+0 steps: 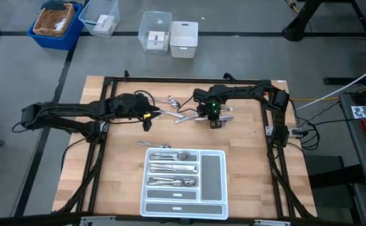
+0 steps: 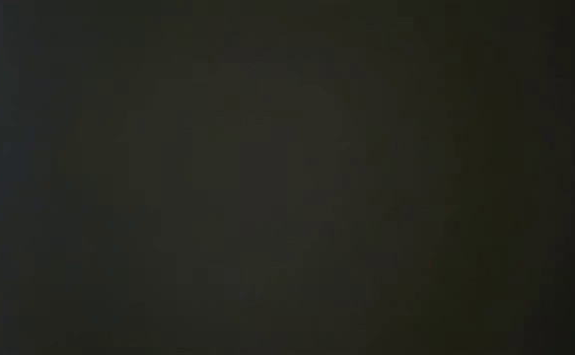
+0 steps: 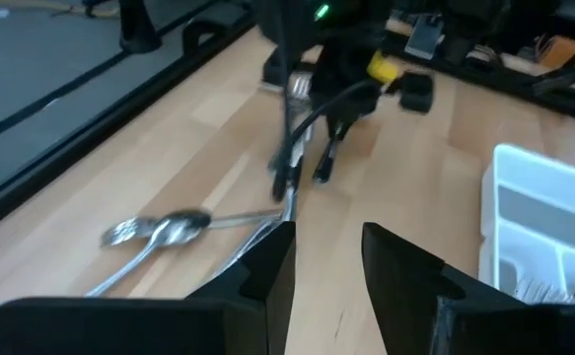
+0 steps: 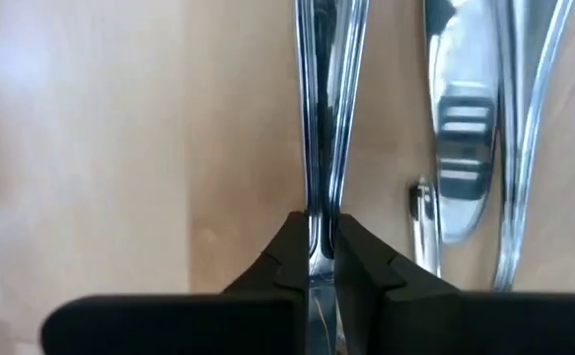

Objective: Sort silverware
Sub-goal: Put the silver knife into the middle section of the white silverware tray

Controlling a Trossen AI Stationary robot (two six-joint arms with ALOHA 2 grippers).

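Observation:
My right gripper is going to handle the slim shiny piece. Next, I set it down in the white tray's slot (image 1: 173,167) between the forks and the spoons.
Loose silverware lies on the wooden table: a few pieces (image 1: 170,102) at the far middle, and a spoon and fork (image 3: 169,229) ahead of my left gripper. My right gripper (image 1: 213,119) points down over this group and is shut on one slim shiny piece (image 4: 322,148). Two more pieces (image 4: 460,148) lie right beside it. My left gripper (image 3: 328,258) hovers open to the left of the pile, touching nothing. The white tray (image 1: 214,172), nearer the front, holds several pieces. The low view is dark. My right gripper pinches a narrow stretch of the piece's handle (image 4: 322,222) between its two fingertips (image 4: 292,258). The fingers come from above, pointing down, and lie across the handle. I cannot tell whether the piece is clear of the table.
Black frame rails (image 1: 107,81) run along the table's edges. On the floor beyond the far edge stand a blue bin (image 1: 57,22) and clear and white containers (image 1: 170,34). Bare wood (image 1: 120,169) lies left of the tray.

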